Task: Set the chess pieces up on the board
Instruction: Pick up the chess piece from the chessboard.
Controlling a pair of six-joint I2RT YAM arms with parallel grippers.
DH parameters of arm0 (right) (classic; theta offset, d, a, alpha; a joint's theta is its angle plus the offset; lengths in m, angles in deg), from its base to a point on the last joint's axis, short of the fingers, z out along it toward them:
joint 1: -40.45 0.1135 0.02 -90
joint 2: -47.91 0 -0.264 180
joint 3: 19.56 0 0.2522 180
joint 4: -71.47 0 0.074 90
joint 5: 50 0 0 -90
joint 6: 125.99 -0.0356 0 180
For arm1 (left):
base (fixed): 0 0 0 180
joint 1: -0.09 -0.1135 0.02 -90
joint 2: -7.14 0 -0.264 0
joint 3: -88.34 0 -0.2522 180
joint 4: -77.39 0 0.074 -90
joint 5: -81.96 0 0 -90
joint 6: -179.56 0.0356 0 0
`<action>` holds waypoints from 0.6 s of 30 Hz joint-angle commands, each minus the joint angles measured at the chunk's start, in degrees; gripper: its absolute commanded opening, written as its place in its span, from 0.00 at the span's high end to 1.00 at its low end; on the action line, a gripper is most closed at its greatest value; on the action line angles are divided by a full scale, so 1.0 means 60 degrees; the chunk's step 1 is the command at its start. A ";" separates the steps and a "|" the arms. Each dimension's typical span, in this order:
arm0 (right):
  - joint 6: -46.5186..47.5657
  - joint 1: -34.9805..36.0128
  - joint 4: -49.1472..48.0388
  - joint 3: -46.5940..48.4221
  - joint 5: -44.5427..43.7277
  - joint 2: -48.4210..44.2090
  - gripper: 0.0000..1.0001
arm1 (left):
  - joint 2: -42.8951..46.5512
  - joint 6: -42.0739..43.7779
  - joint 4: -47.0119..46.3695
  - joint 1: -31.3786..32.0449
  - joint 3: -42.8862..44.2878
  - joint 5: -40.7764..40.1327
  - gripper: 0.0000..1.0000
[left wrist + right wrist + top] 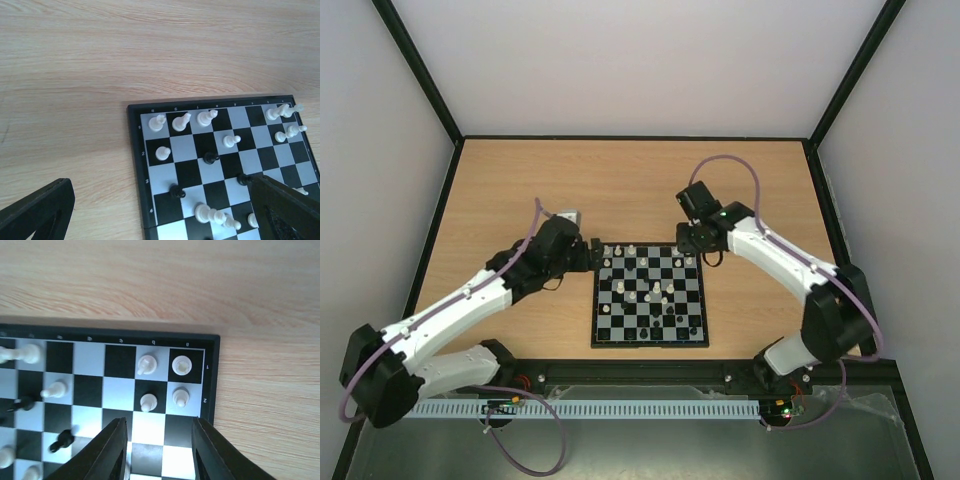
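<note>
I should close my left gripper on the top of the black pawn (630, 267) (215, 157) that is closest to the white pieces along the far edge of the board.
The small board (599, 336) lies mid-table with cream-white and black chess pieces scattered over it. My left gripper (592, 256) hovers at its far left corner, open and empty. In the left wrist view the left gripper (160, 215) has its fingers (40, 210) spread wide over a black pawn (176, 191) and leaning white pieces (210, 214). My right gripper (692, 252) is at the far right corner. In the right wrist view the right gripper (160, 445) is open and empty, just short of two white pawns (148, 401) and a white rook (182, 365).
The board's black border (134, 150) and corner (212, 375) sit on the bare wooden table (620, 180). Pale walls and a black frame enclose the table. A white perforated rail (620, 409) runs along the near edge by the arm bases.
</note>
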 commanded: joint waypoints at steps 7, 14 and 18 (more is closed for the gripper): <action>0.0147 -0.0024 0.0497 -0.0492 0.0170 -0.1922 0.62 | -0.2795 0.0334 0.0398 0.1113 0.1926 0.0017 0.01; 0.0240 -0.0024 0.0327 -0.0777 0.0524 -0.2224 0.63 | -0.4092 0.0291 0.0736 0.1770 0.2549 -0.0149 0.08; 0.0282 -0.0024 0.0261 -0.0800 0.0689 -0.2295 0.63 | -0.4514 0.0311 0.0671 0.1852 0.2637 -0.0182 0.19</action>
